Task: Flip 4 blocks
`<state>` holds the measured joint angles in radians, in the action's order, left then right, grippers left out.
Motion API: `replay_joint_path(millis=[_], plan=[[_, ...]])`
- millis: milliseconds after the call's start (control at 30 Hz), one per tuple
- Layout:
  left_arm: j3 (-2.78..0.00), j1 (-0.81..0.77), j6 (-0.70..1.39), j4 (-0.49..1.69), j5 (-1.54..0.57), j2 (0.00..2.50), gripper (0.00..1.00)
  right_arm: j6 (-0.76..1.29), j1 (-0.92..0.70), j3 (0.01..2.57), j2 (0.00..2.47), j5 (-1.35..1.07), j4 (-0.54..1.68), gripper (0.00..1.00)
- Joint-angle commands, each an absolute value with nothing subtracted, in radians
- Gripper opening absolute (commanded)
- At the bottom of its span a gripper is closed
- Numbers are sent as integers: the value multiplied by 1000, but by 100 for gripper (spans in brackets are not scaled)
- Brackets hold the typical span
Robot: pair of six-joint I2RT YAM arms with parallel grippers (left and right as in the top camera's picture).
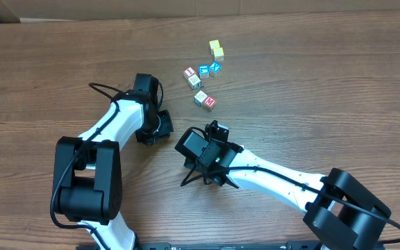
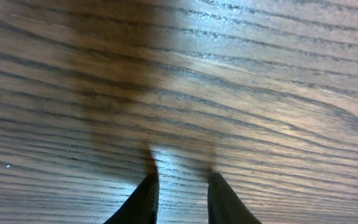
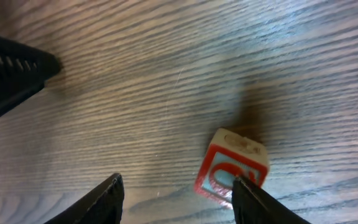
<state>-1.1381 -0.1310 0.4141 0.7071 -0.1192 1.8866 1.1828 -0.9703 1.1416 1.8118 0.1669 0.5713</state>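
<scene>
Next, my open right gripper turns square to the red-lettered block and grasps it by its sides [image 3: 206, 164] before moving it close beside the green-and-white block, as the block lies crooked under one fingertip.
Several small letter blocks lie in a loose cluster at the back of the table: a red-lettered one [image 1: 189, 71], a grey one [image 1: 194, 81], a teal one [image 1: 200, 96] and another red one [image 1: 210, 102]. The right wrist view shows one more block [image 3: 227, 167], pale wood with a red framed letter, tilted on the table. My right gripper [image 3: 176, 183] is open around it. Its right fingertip [image 3: 247, 193] lies over the block's face and the left finger stands well away. The overhead view hides that block under my right wrist [image 1: 200, 149]. My left gripper [image 2: 182, 177] hovers narrowly open over bare wood.
Two plain yellow cubes [image 1: 216, 47] and two blue-faced cubes [image 1: 209, 69] sit beside the cluster. My left gripper [image 1: 157, 130] hangs just left of the right wrist, and one of its toothed fingers [image 3: 11, 68] shows at the right wrist view's upper left. The table is brown wood [image 1: 311, 83].
</scene>
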Motion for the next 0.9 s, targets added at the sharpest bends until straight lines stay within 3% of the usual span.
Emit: replay_joint_path(millis=[0, 233, 500, 600, 767, 867], plan=[[-1093, -125, 419, 694, -71, 1924, 22, 1202, -968, 1131, 1842, 209, 599, 57], [-1093, -125, 419, 690, -71, 1924, 22, 1197, -968, 1234, 1834, 302, 747, 57], [-1093, -125, 419, 687, -71, 1924, 22, 1198, -968, 1277, 1834, 234, 796, 59], [-1093, -125, 419, 687, -71, 1924, 22, 1198, -968, 1276, 1835, 223, 784, 100], [-1093, -125, 419, 687, -71, 1924, 22, 1198, -968, 1267, 1845, 223, 783, 98], [-1093, -125, 419, 687, -71, 1924, 23, 1206, -969, 1262, 1866, 223, 767, 73]])
